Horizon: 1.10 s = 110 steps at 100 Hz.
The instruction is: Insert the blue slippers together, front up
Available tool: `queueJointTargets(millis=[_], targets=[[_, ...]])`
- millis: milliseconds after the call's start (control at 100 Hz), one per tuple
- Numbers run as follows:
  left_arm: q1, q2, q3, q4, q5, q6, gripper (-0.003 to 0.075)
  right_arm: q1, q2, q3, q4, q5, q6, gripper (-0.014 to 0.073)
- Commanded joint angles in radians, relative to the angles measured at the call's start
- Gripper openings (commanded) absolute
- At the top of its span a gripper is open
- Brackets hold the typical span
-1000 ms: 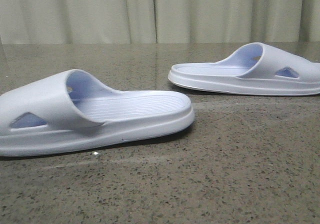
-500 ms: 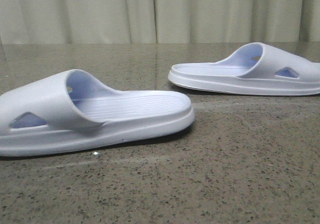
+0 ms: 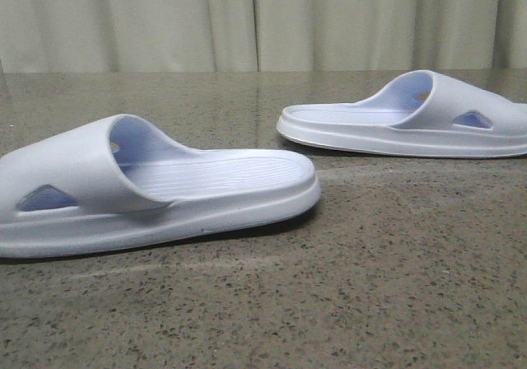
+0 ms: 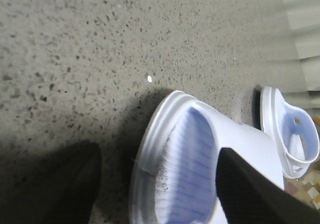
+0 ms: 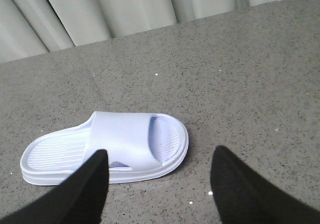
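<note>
My right gripper will move next to the toe end [image 3: 520, 123] [image 5: 172, 140] of the far slipper, beside that slipper's strap, and close on it there.
Two pale blue-white slippers lie sole-down on the speckled stone table. The near slipper [image 3: 156, 192] is at the left, its strap at the left end. The far slipper [image 3: 412, 118] is at the right, its strap at the right end. No gripper shows in the front view. My left gripper [image 4: 159, 154] is open, low at the near slipper's strap end [image 4: 187, 174], one finger outside its edge and the other over the strap. The far slipper also shows in the left wrist view [image 4: 292, 134]. My right gripper [image 5: 161, 153] is open and empty, above the table, just short of the far slipper [image 5: 120, 149].
The grey-brown speckled table [image 3: 395, 270] runs back to pale pleated curtains [image 3: 263, 19]. The table's far edge meets the curtains in the right wrist view [image 5: 150, 26]. A bit of patterned floor shows beyond the table in the left wrist view [image 4: 312, 194].
</note>
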Motion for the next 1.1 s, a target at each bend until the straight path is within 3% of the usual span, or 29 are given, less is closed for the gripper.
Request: queueJointTargets(millis=[0, 260, 380, 540, 750, 910, 1090], targets=[[0.002, 0.037, -0.01, -0.045, 0.048, 0.061, 0.0424, -0.008, 0.008, -0.035, 0.001, -0.082, -0.003, 0.0383], [0.002, 0.09, -0.01, -0.059, 0.061, 0.082, 0.0391, -0.008, 0.008, -0.035, 0.001, -0.082, -0.003, 0.0383], [0.002, 0.09, -0.01, -0.051, 0.046, 0.092, 0.0256, -0.008, 0.008, -0.035, 0.001, -0.082, -0.003, 0.0383], [0.002, 0.09, -0.01, -0.051, 0.034, 0.133, 0.0013, -0.008, 0.008, -0.035, 0.001, -0.081, -0.003, 0.0383], [0.002, 0.09, -0.01, -0.069, 0.011, 0.163, 0.0016, -0.008, 0.008, -0.035, 0.001, -0.078, -0.003, 0.0383], [0.002, 0.056, -0.016, -0.217, 0.056, 0.284, 0.0016, -0.008, 0.008, -0.035, -0.025, -0.061, -0.003, 0.0383], [0.002, -0.012, -0.048, -0.292, 0.116, 0.291, 0.0016, -0.008, 0.008, -0.035, -0.086, -0.035, -0.003, 0.0383]])
